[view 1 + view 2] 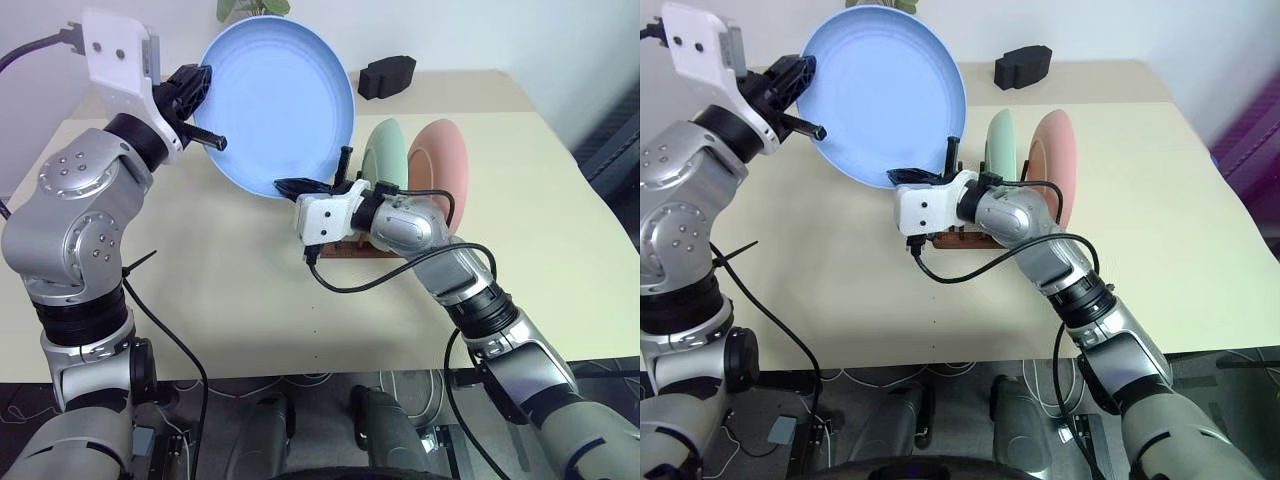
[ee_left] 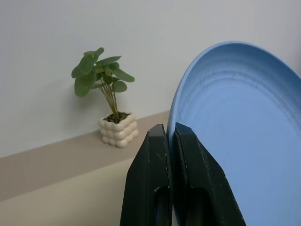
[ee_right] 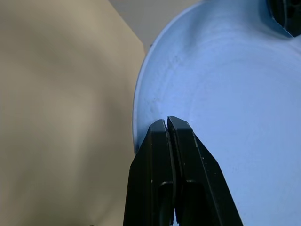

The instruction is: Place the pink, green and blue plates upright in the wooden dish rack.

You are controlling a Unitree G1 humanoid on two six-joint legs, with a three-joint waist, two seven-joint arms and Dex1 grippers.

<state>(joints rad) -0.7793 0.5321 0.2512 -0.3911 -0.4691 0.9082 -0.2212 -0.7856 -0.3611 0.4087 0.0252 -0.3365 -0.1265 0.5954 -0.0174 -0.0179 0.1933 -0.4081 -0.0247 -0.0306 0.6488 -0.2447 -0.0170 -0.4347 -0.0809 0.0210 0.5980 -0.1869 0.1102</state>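
Both fingers of the robot's right gripper are lying on the blue plate's top, so it should open them and pinch its rim [image 3: 135, 122] before the left gripper lets go of the plate.
The blue plate [image 1: 280, 100] is held up on edge above the table, its face towards me. My left gripper [image 1: 218, 140] is shut on its left rim; the left wrist view shows the rim of the blue plate [image 2: 235, 132] pinched between the fingers [image 2: 155, 160]. My right gripper [image 1: 285, 186] is shut on nothing in front of the plate's lower rim, seen close up in the right wrist view [image 3: 167, 121]. The green plate [image 1: 385, 150] and pink plate [image 1: 440, 155] stand upright side by side in the wooden dish rack [image 1: 350, 252], which my right hand mostly hides.
A black object [image 1: 386, 76] lies at the table's far edge. A small potted plant [image 2: 116, 127] stands by the wall behind the table. A black cable [image 1: 370, 285] loops from my right wrist over the tabletop in front of the rack.
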